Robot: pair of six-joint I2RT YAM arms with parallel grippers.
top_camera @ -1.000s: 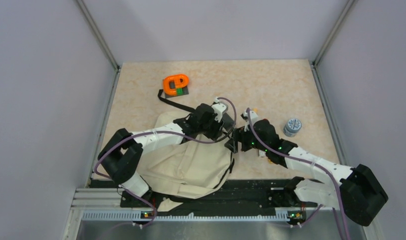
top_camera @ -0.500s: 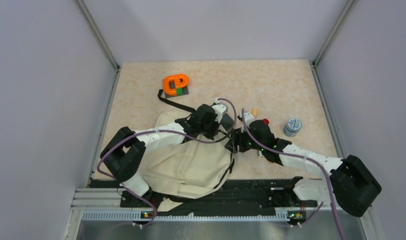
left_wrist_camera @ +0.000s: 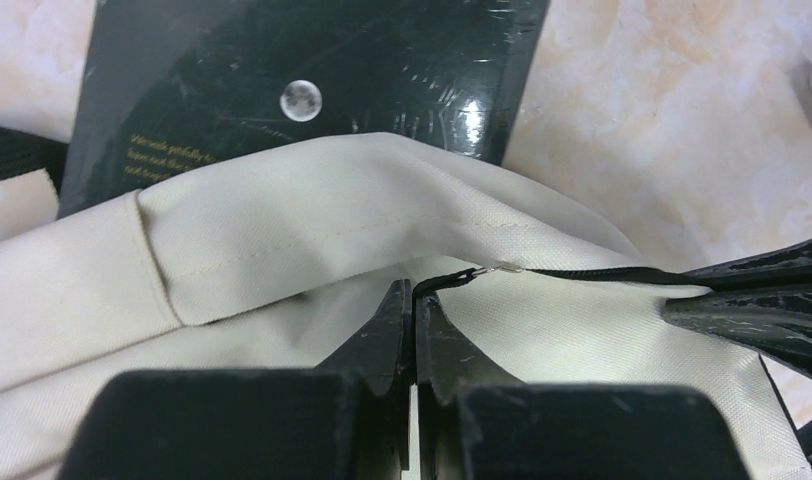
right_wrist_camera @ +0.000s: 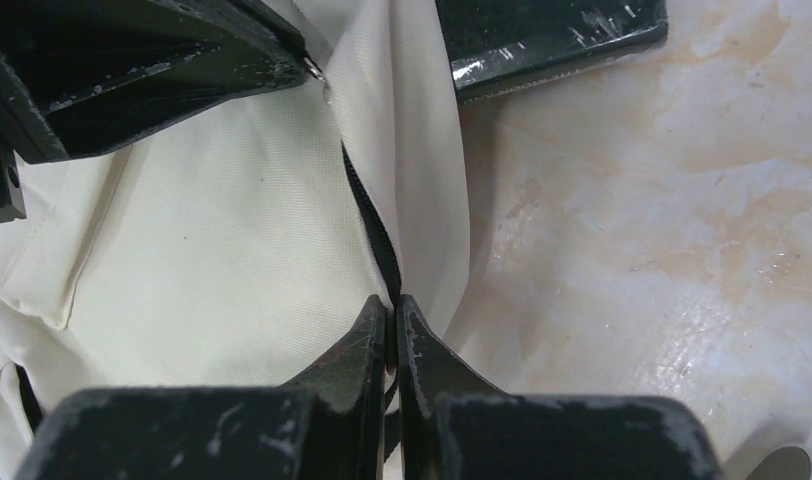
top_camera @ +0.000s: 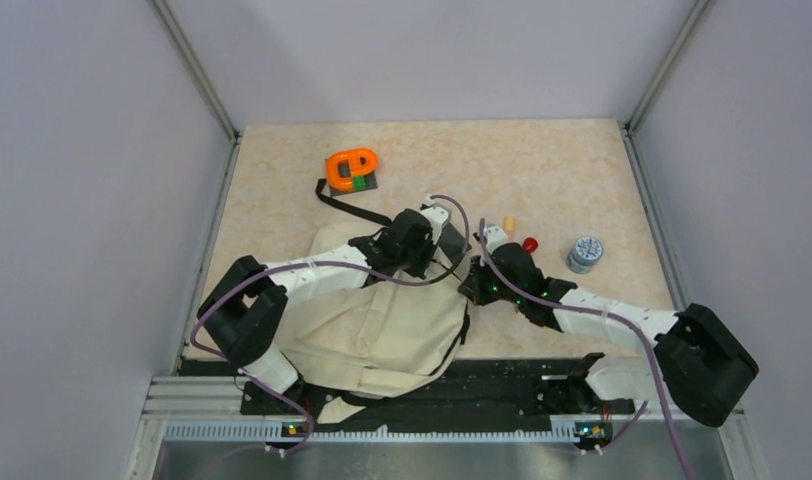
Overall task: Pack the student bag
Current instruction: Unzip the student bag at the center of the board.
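Observation:
My right gripper, holding the zipper line far from the metal ring, should take the fabric edge (left_wrist_camera: 544, 244) beside the ring before my left gripper pulls.
The student bag (top_camera: 372, 335) is a big beige fabric backpack lying flat in front of the left arm's base. My left gripper (left_wrist_camera: 414, 292) is shut on the black zipper pull cord (left_wrist_camera: 447, 281) at the bag's far right edge. From a small metal ring the black zipper line (left_wrist_camera: 602, 272) runs on to the right gripper's fingers (left_wrist_camera: 762, 305). In the right wrist view my right gripper (right_wrist_camera: 392, 300) is shut on that zipper line (right_wrist_camera: 367, 215) at the edge of the bag (right_wrist_camera: 202, 230). In the top view both grippers, left (top_camera: 444, 268) and right (top_camera: 470, 288), meet at the bag's right corner.
A glossy black book (left_wrist_camera: 302, 90) lies beyond the bag, its near edge covered by the fabric. An orange holder (top_camera: 352, 168) stands at the back left, with a black strap (top_camera: 347, 207) below it. A red piece (top_camera: 530, 243), a small yellow piece (top_camera: 509, 223) and a grey round tin (top_camera: 585, 252) lie to the right.
Both grippers have shut, the left on the pull cord and the right on the zipper line. The right arm moved left toward the bag, uncovering the red piece.

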